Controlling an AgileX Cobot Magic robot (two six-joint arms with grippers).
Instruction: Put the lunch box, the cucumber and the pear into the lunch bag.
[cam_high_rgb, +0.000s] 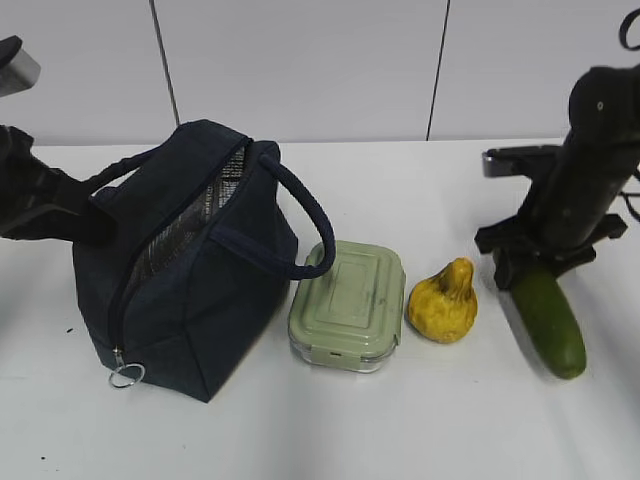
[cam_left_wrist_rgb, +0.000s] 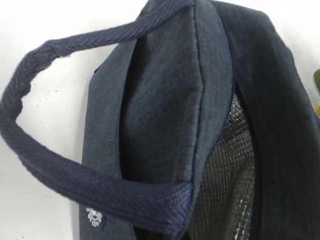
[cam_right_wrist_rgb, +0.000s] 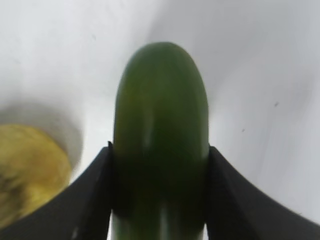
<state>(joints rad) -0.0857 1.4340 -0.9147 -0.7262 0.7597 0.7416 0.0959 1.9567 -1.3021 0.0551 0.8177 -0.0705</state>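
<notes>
My right gripper needs to let the cucumber go inside the navy lunch bag, down through its open zipper (cam_high_rgb: 194, 217).
The navy lunch bag (cam_high_rgb: 190, 290) stands at the left, zipper open, silver lining showing. It fills the left wrist view (cam_left_wrist_rgb: 165, 100), handle (cam_left_wrist_rgb: 60, 170) across the front. My left gripper (cam_high_rgb: 95, 225) is against the bag's left side; its fingers are hidden. The sage-lidded lunch box (cam_high_rgb: 348, 305) sits right of the bag, the yellow pear (cam_high_rgb: 443, 302) beside it. The cucumber (cam_high_rgb: 548, 320) lies at the right. My right gripper (cam_high_rgb: 535, 262) is shut on its far end; the black fingers (cam_right_wrist_rgb: 95, 190) press both sides of the cucumber (cam_right_wrist_rgb: 160, 90).
The white table (cam_high_rgb: 400, 430) ends at a grey panelled wall (cam_high_rgb: 300, 70) behind. The bag's ring pull (cam_high_rgb: 125, 375) hangs at its front corner. One loop handle (cam_high_rgb: 305, 225) leans over the lunch box. The pear (cam_right_wrist_rgb: 25, 170) shows left of the cucumber.
</notes>
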